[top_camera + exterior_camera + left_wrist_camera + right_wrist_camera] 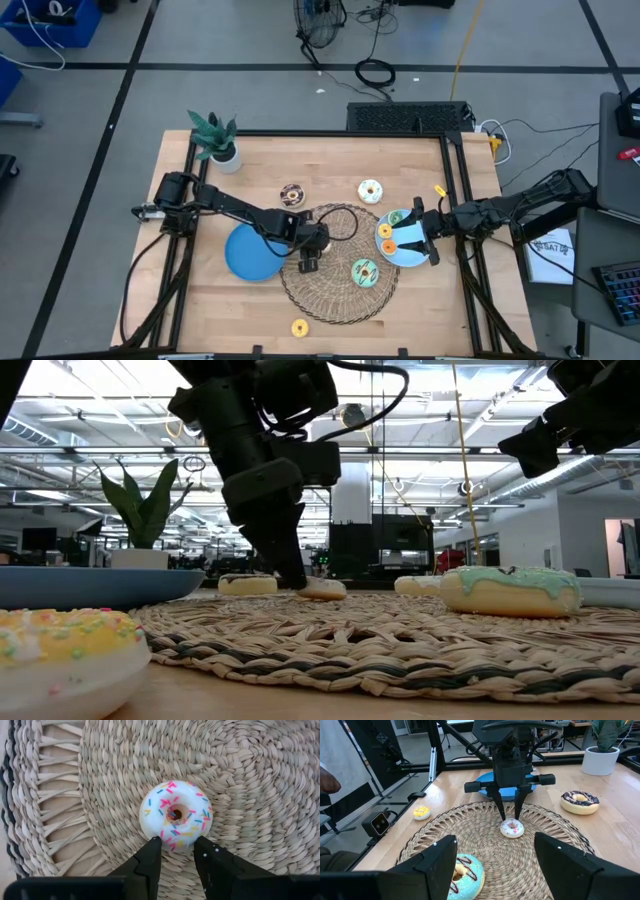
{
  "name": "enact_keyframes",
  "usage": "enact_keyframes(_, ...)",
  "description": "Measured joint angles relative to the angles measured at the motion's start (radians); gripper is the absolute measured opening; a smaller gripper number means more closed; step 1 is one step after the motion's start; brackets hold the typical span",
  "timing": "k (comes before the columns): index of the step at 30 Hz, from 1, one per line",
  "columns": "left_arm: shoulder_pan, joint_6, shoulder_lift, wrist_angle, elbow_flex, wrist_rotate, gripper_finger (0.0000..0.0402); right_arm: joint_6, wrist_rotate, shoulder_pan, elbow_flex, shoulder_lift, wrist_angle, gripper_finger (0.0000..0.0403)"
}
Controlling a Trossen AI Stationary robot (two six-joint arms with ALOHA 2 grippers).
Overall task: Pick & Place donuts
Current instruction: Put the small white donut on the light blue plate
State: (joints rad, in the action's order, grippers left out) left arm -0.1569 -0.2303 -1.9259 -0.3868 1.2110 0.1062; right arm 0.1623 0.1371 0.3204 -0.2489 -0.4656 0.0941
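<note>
The fingers of my left gripper are close together at the white donut's edge, so next I open them wider and grab the white donut around its sides (145, 821).
A white-iced donut with sprinkles (175, 815) lies flat on the round wicker mat (340, 290), also seen as the white donut (512, 828). My left gripper (177, 845) hangs over it, nearly shut, fingers pointing down at the rim on the blue-plate side. A green-iced donut (364, 272) rests on the mat too. My right gripper (422, 236) is open, above the right blue plate (405, 262), which carries small orange donuts (386, 239) and a green one (397, 217). On the bare table lie a chocolate donut (292, 194), a white-green donut (370, 190) and a yellow donut (299, 327). My left gripper's fingertips (155, 845) stand at the white donut's rim (172, 844), coming from above, the gap between them narrower than the donut. Whether they touch it I cannot tell. The donut lies flat on the mat.
A second blue plate (245, 255) lies left of the mat, under my left arm. A potted plant (218, 140) stands at the far left corner. A small yellow-orange piece (440, 190) lies near the right edge. Black frame rails run along both sides of the table.
</note>
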Motion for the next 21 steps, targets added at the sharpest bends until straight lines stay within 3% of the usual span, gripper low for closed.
enact_keyframes(15, 0.001, 0.119, 0.045, 0.12, 0.001, 0.009, 0.0117, 0.001, 0.002, 0.0, 0.0, -0.005, 0.001, 0.0251)
enact_keyframes(21, 0.001, -0.01, 0.048, 0.105, 0.0, -0.071, 0.0118, 0.001, 0.022, 0.0, 0.0, -0.013, 0.001, 0.0251)
